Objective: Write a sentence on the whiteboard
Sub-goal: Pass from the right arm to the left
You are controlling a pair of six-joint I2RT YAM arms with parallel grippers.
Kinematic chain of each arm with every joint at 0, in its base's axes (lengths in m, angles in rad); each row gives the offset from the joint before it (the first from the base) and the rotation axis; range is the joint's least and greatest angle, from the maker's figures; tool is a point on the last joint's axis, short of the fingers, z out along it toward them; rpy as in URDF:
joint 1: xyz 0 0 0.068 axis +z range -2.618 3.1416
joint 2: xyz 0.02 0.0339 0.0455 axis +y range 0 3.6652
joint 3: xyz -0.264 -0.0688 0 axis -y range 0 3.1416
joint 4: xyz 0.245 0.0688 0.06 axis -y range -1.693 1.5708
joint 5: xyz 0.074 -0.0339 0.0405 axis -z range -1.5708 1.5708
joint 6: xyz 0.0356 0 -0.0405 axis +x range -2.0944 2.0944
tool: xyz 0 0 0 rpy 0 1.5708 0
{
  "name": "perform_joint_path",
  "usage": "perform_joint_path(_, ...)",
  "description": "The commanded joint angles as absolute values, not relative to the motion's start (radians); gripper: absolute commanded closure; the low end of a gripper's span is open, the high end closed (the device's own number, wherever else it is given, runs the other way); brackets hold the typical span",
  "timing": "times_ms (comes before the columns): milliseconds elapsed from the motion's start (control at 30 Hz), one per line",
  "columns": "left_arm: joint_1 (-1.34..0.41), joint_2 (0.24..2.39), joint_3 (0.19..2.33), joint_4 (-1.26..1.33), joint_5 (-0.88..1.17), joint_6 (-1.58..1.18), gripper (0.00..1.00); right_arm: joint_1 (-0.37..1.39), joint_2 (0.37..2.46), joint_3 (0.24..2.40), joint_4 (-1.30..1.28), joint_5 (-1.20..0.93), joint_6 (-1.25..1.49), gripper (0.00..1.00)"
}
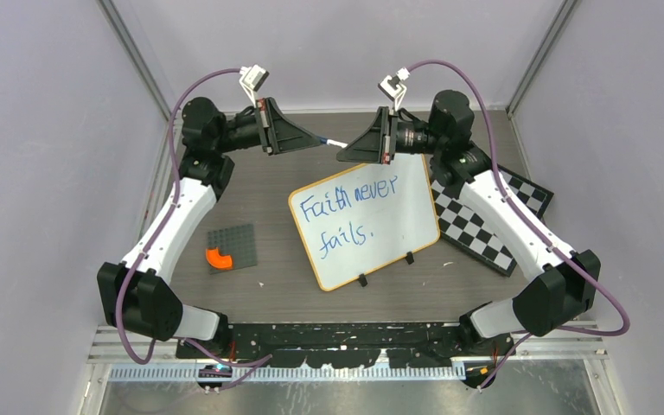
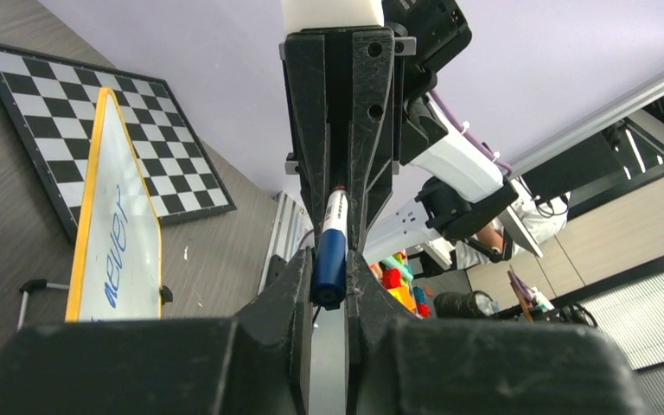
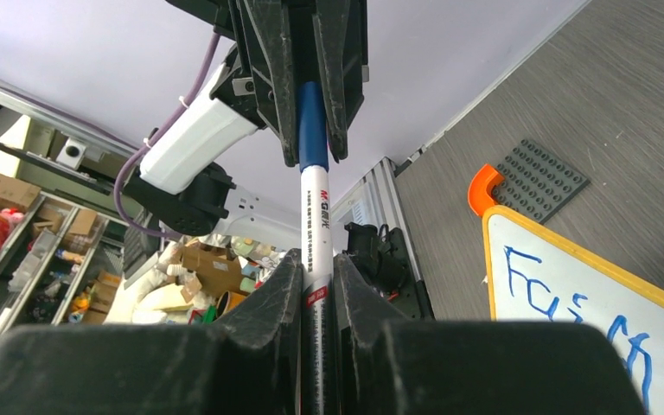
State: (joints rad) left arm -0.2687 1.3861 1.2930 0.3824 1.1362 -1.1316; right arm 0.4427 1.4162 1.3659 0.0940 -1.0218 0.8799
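Note:
I will release the marker, now above the whiteboard's far edge, from my left gripper, leaving it on the table (image 1: 275, 271) between the grey studded baseplate and the whiteboard.
The whiteboard (image 1: 406, 203) lies tilted on the table with "Faith never fails." in blue on it; it also shows in the wrist views as whiteboard (image 2: 138, 285) and whiteboard (image 3: 571, 285). Above its far edge my two grippers face each other tip to tip. The left gripper (image 1: 316, 140) (image 2: 330, 278) is shut on the marker's blue cap (image 2: 330, 255) (image 3: 313, 130). The right gripper (image 1: 342, 157) (image 3: 317, 270) is shut on the white marker barrel (image 3: 316, 216) (image 1: 335, 143). Cap and barrel sit in one line between the jaws.
A grey studded baseplate (image 1: 232, 244) with an orange curved piece (image 1: 220, 258) lies left of the whiteboard. A black-and-white checkered board (image 1: 484, 225) lies at the right, partly under the right arm. Purple walls close in the table on three sides.

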Motion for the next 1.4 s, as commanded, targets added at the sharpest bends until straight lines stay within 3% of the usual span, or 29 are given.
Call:
perform_joint_path(0,-0.311,1.372,1.298,0.381,1.145,-1.085,1.00,0.477,1.432,1.422,0.010,-1.001,0.803,1.00)
perform_joint_path(633,-0.447,1.391,1.253,0.339,1.153,-1.034,1.00,0.566,1.484,1.534,-0.159,-0.989,0.668,1.00)
perform_joint_path(867,-0.383,1.371,1.213,0.348,1.145,-1.043,1.00,0.547,1.482,1.551,-0.236,-0.994,0.596,0.98)
perform_joint_path(933,-0.323,1.359,1.209,0.373,1.149,-1.066,1.00,0.522,1.469,1.532,-0.239,-0.995,0.592,0.83)
perform_joint_path(1000,-0.260,1.352,1.213,0.407,1.159,-1.093,1.00,0.487,1.454,1.514,-0.252,-0.998,0.582,0.54)
perform_joint_path(1100,-0.174,1.347,1.223,0.464,1.181,-1.141,1.00,0.448,1.434,1.501,-0.323,-0.988,0.521,0.24)
perform_joint_path(1367,0.028,1.322,1.236,0.406,1.239,-1.120,1.00,0.368,1.386,1.483,-0.497,-0.956,0.387,0.18)
